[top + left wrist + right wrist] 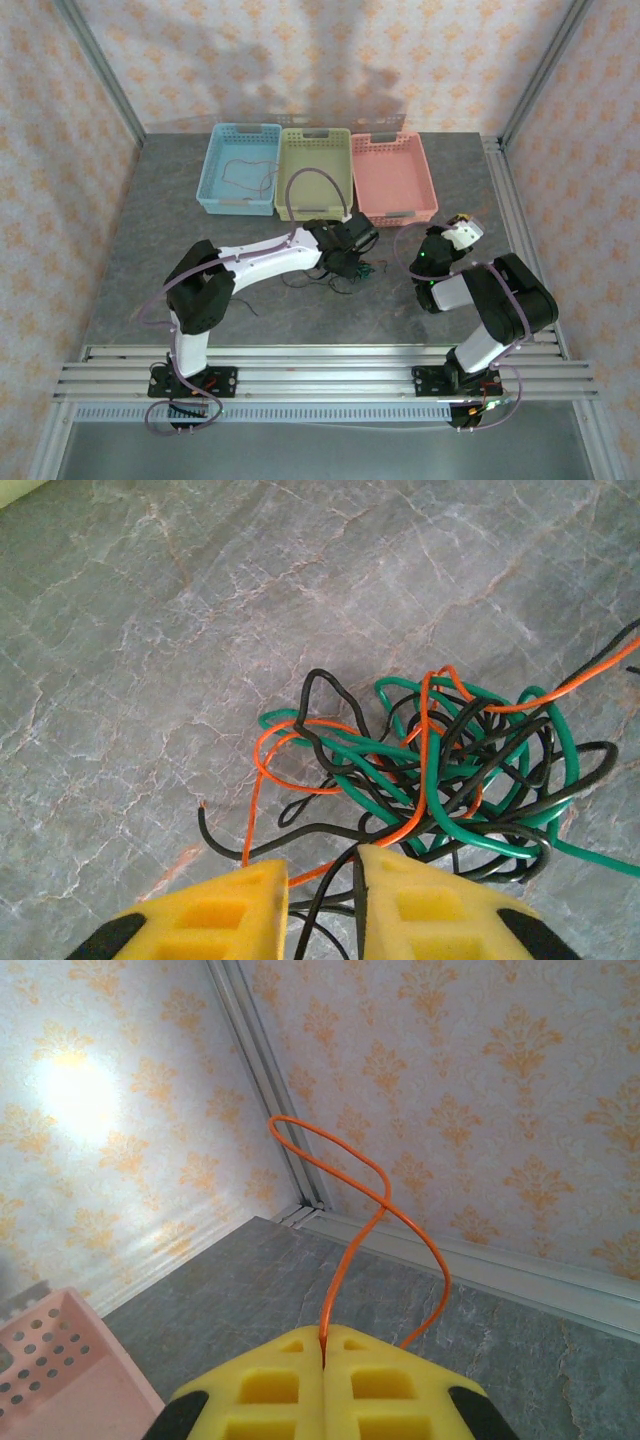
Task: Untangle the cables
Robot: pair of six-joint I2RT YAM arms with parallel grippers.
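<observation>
The orange cable crosses the black cable at the left gripper's fingers, so the robot should back off a little, close on the black cable alone [317, 905] and pull it clear.
A tangle of cables [440, 770], black, orange and green, lies on the grey table in the left wrist view. My left gripper [322, 865] is down at its near edge, yellow fingers [230, 910] a little apart, with a black and an orange strand running loosely through the gap. From above, that gripper [352, 262] sits over the tangle [345, 275] at mid-table. My right gripper [324, 1338] is shut on one orange cable [341, 1273], which loops up in the air, clear of the table. It hangs raised at the right [462, 225].
Three baskets stand in a row at the back: blue [212, 165] with a thin red-orange cable [245, 170] inside, green [315, 135], and pink [428, 185]. The pink basket's corner [60, 1360] lies left of the right gripper. Patterned walls and metal rails enclose the table.
</observation>
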